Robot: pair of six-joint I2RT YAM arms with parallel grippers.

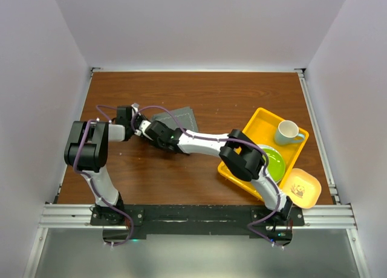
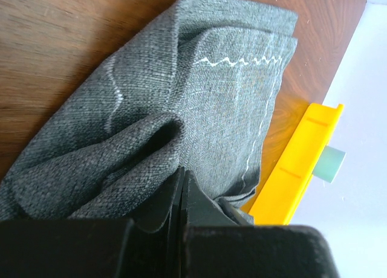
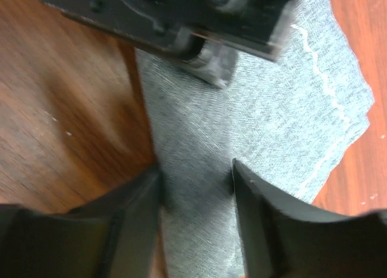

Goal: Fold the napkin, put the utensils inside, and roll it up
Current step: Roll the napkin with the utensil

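Note:
Both grippers are crowded at one end of the napkin's fold, so I will close my right gripper on the fold farther (image 3: pixel 201 251) along, closer to the yellow tray.
The dark grey napkin (image 1: pixel 180 118) lies folded on the wooden table at centre left, a pale zigzag stitch along its edge (image 2: pixel 205 96). My left gripper (image 1: pixel 138 118) is at the napkin's left corner; in the left wrist view its jaws (image 2: pixel 182 172) are pressed together on a bunched fold of the cloth. My right gripper (image 1: pixel 146 127) reaches across from the right and is open, its fingers (image 3: pixel 196 175) standing apart over a strip of the napkin (image 3: pixel 272 121). The left gripper (image 3: pixel 181 18) is just ahead of it. The utensils are out of view.
A yellow tray (image 1: pixel 257 124) at the right holds a pale green mug (image 1: pixel 289 133) and a green plate (image 1: pixel 275 163). A small yellow dish (image 1: pixel 302 187) sits by the tray's near corner. The tray's edge (image 2: pixel 302 157) shows beyond the napkin.

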